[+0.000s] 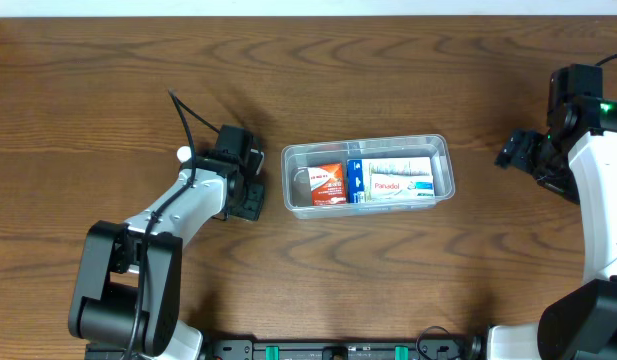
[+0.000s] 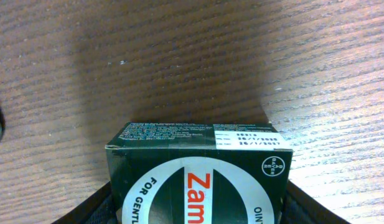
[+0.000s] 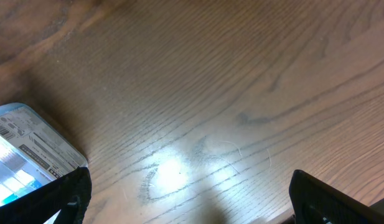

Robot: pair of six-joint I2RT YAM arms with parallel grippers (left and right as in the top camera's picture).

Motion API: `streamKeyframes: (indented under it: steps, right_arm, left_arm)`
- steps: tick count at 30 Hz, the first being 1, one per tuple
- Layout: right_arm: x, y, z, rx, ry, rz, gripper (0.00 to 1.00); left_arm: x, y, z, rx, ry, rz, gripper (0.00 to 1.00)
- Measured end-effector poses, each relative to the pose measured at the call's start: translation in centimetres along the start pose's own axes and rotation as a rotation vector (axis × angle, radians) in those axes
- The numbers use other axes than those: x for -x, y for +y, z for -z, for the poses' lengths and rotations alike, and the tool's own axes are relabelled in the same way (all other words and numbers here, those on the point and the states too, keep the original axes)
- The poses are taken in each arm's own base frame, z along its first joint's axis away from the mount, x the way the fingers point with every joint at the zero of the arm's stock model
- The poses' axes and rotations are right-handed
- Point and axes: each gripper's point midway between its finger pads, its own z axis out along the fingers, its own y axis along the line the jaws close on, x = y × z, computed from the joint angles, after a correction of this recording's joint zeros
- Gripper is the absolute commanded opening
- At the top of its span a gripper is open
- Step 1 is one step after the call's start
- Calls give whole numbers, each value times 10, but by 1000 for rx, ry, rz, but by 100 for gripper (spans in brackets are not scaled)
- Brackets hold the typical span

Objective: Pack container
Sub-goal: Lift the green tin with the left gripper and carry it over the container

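Observation:
My left gripper will let go of the dark green box on the orange box [image 1: 338,185], beside the blue end of the blue-and-white Kobayashi box.
The clear container [image 1: 446,170] lies mid-table and holds an orange box [image 1: 328,184], a blue-and-white Kobayashi box and a white Panadol box [image 1: 396,181]. Left of it, my left gripper [image 1: 244,197] is low over the table. In the left wrist view a dark green box [image 2: 198,168] with a white oval label sits between that gripper's [image 2: 198,214] black fingers, which press against its two sides. My right gripper [image 1: 517,150] hangs open to the right of the container. In the right wrist view, only bare wood lies between this gripper's [image 3: 188,186] wide-spread fingers.
The wooden table [image 1: 318,60] stretches around the container. One end of the container [image 3: 30,146], with a printed label showing through it, shows at the left of the right wrist view. A black cable [image 1: 184,115] loops off the left arm.

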Motion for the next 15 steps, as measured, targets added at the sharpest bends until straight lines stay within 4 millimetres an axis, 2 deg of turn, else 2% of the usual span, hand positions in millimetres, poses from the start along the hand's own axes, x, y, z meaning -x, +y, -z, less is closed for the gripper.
streamKeyframes:
  steps: [7,11,15]
  right_arm:
    - [0,0,0,0,0,0,99]
    - [0,0,0,0,0,0,99]
    - [0,0,0,0,0,0,99]
  left_arm:
    - [-5,1,6,4,48,69,57]
    - [6,2,20,7,43,114,57]
    - [22,3,44,10,-8,160,57]
